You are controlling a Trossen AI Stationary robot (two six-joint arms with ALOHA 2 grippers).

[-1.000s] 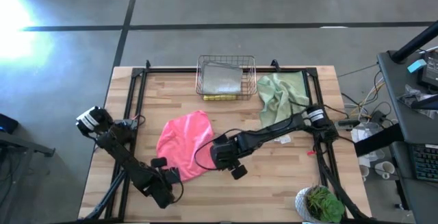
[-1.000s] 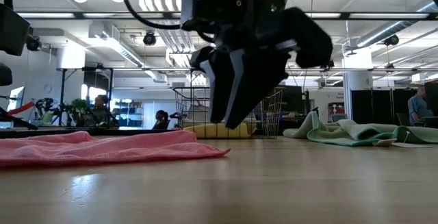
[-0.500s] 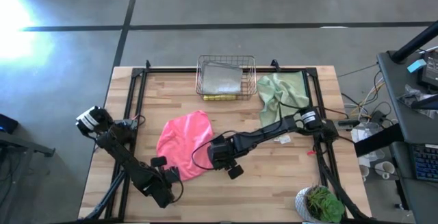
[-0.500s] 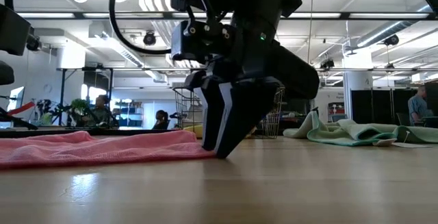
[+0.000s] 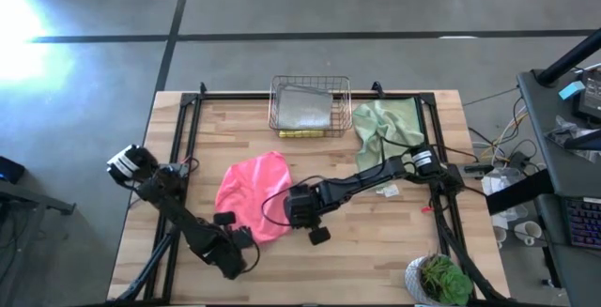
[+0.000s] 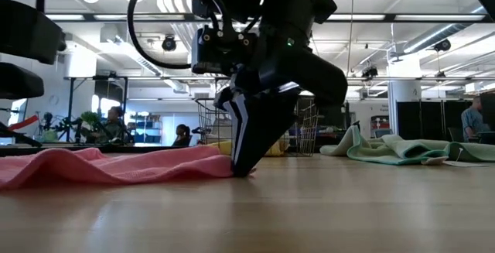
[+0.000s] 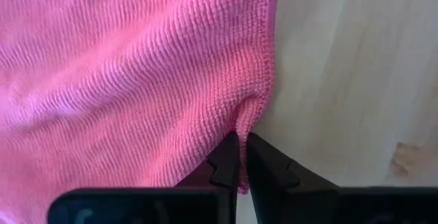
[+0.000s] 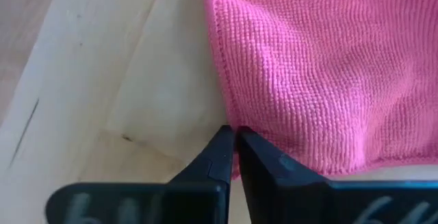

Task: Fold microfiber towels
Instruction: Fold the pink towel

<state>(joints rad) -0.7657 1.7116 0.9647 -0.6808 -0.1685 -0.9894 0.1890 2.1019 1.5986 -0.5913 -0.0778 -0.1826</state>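
The pink towel's edge is pinched by just a sliver in my right gripper's fingers, so next I open them and take its corner (image 8: pixel 236 170) deeper before I lift.
The hot pink towel (image 5: pixel 250 194) lies spread on the wooden table, left of middle. My left gripper (image 5: pixel 242 242) is shut at its near corner. My right gripper (image 5: pixel 292 211) is shut at its right edge, fingertips down on the table (image 6: pixel 241 169). A lime green towel (image 5: pixel 385 129) lies crumpled at the far right. A light grey towel (image 5: pixel 302 108) lies in the copper wire basket (image 5: pixel 310 84) at the far edge, with a yellow towel (image 5: pixel 300 134) showing at the basket's near side. My left gripper pinches the pink towel's hemmed edge (image 7: pixel 255 118) between its two fingertips, coming steeply from above. The cloth puckers into a small fold at the fingers; the towel still lies flat on the table. My right gripper pinches the pink towel's hemmed edge (image 8: pixel 228 122) at its fingertips (image 6: pixel 240 164), slanting down from the table's right side. The towel lies on the table beside the fingers, slack.
The basket stands at the middle of the far edge. A potted plant (image 5: pixel 441 279) sits at the near right corner. Bare wood lies to the right of the pink towel and along the near edge. Black frame rails (image 5: pixel 185 129) run along the table's left and right sides.
My right gripper has come down toward the pink towel's right edge, its fingertips reaching the table, and has shut on the edge. The towel's edge on that side is now gathered at the fingers.
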